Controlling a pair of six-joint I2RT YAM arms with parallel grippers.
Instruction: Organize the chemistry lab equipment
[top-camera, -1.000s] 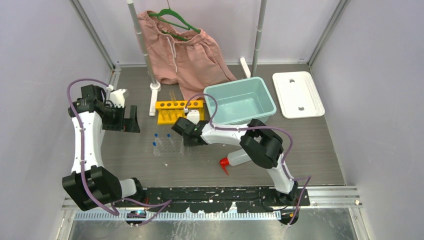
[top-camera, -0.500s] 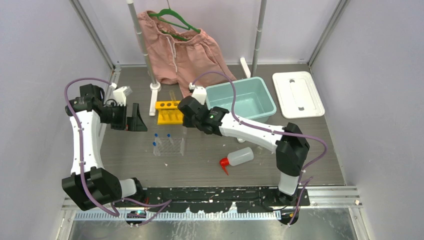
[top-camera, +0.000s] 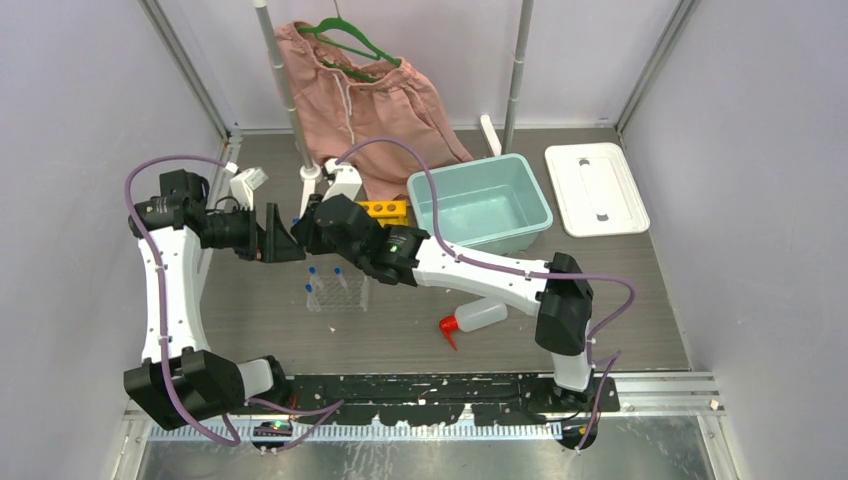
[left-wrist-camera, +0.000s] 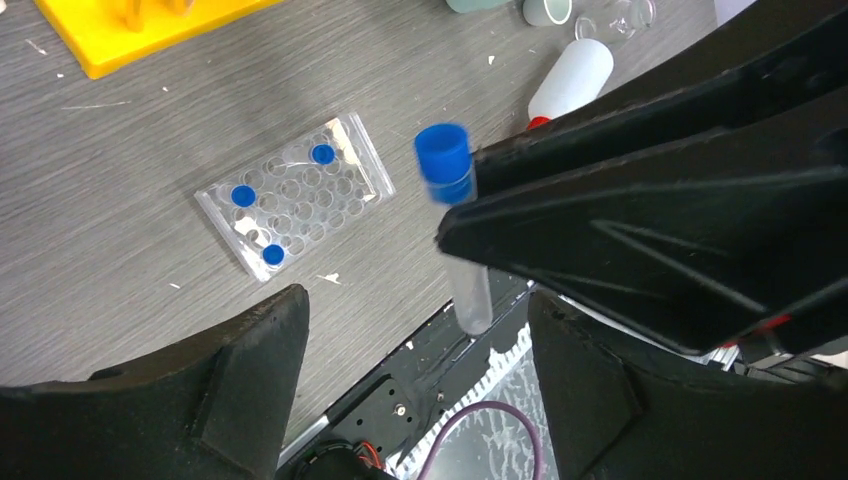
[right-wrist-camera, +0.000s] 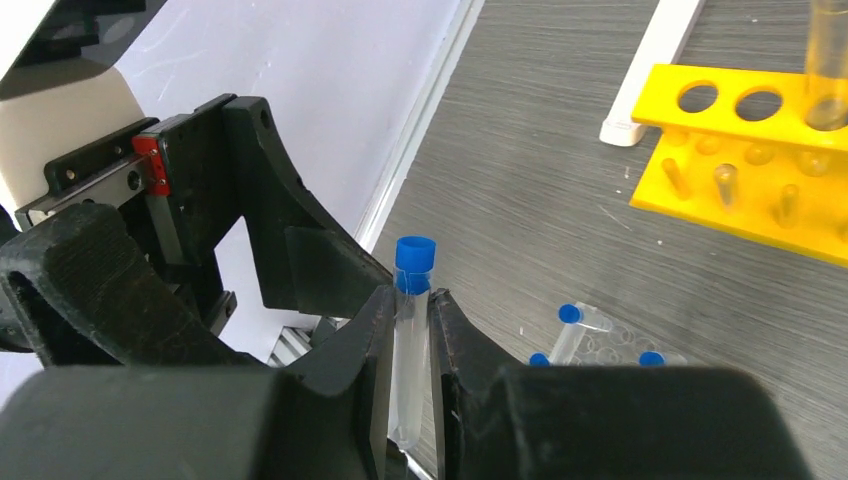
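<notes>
The upright vial is held from the side by my right gripper, so next my left gripper grips it while my right gripper takes the vial's blue cap (right-wrist-camera: 415, 254) from above.
My right gripper (top-camera: 303, 236) (right-wrist-camera: 410, 305) is shut on a clear blue-capped vial (right-wrist-camera: 414, 265), held upright above the table at the left. The vial (left-wrist-camera: 458, 215) hangs in front of my left gripper (top-camera: 279, 240) (left-wrist-camera: 415, 335), which is open and empty, its fingers (left-wrist-camera: 255, 345) apart on both sides of it and not touching it. The clear rack (top-camera: 336, 293) (left-wrist-camera: 295, 195) (right-wrist-camera: 610, 345) holds three blue-capped vials. The yellow rack (top-camera: 388, 208) (right-wrist-camera: 760, 150) holds a glass tube (right-wrist-camera: 828, 60). The white squeeze bottle with red nozzle (top-camera: 476, 315) (left-wrist-camera: 572, 78) lies on its side.
A teal bin (top-camera: 530, 195) stands at the back, with a white lid (top-camera: 596, 188) to its right. Pink shorts on a green hanger (top-camera: 370, 95) hang from poles (top-camera: 285, 90) behind the racks. Small clear glassware (left-wrist-camera: 625, 14) shows at the top of the left wrist view.
My right arm has swung left with the vial, from beside the clear rack to just in front of my left gripper. My left gripper has moved a little to the right.
</notes>
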